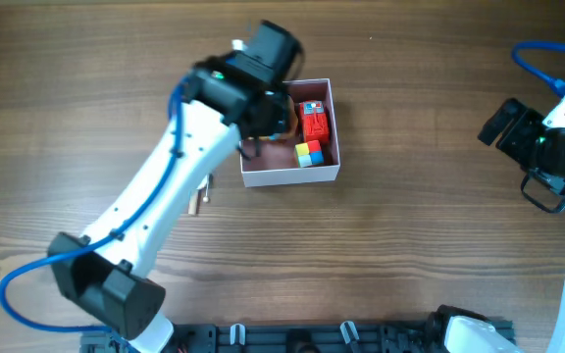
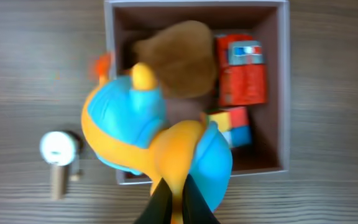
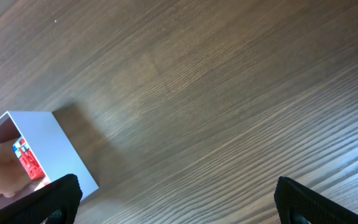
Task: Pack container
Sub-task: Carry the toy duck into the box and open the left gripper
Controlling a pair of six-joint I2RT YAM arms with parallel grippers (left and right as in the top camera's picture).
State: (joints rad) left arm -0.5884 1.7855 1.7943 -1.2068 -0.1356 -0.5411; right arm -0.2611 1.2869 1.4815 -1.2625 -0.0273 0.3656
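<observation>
Next, my left gripper releases the blue toy figure, now held over the box, on the bottom of the box next to the small multicoloured cube [image 1: 282, 158] [image 2: 181, 133].
The container [image 1: 333, 127] is a square white-walled box with a dusty-pink inside, at the table's middle back; it also shows in the left wrist view [image 2: 282, 93] and the right wrist view [image 3: 55, 149]. Inside lie a red toy vehicle [image 1: 314, 123] and a small multicoloured cube [image 1: 308, 154]. My left gripper [image 2: 178, 202] is shut on an orange and blue toy figure, held over the box's left part. My right gripper [image 3: 176, 199] is open and empty, far to the right above bare wood.
A small white-headed cylindrical object [image 2: 58, 155] lies on the table just left of the box; it also shows in the overhead view [image 1: 199, 196]. A black rack [image 1: 302, 338] runs along the front edge.
</observation>
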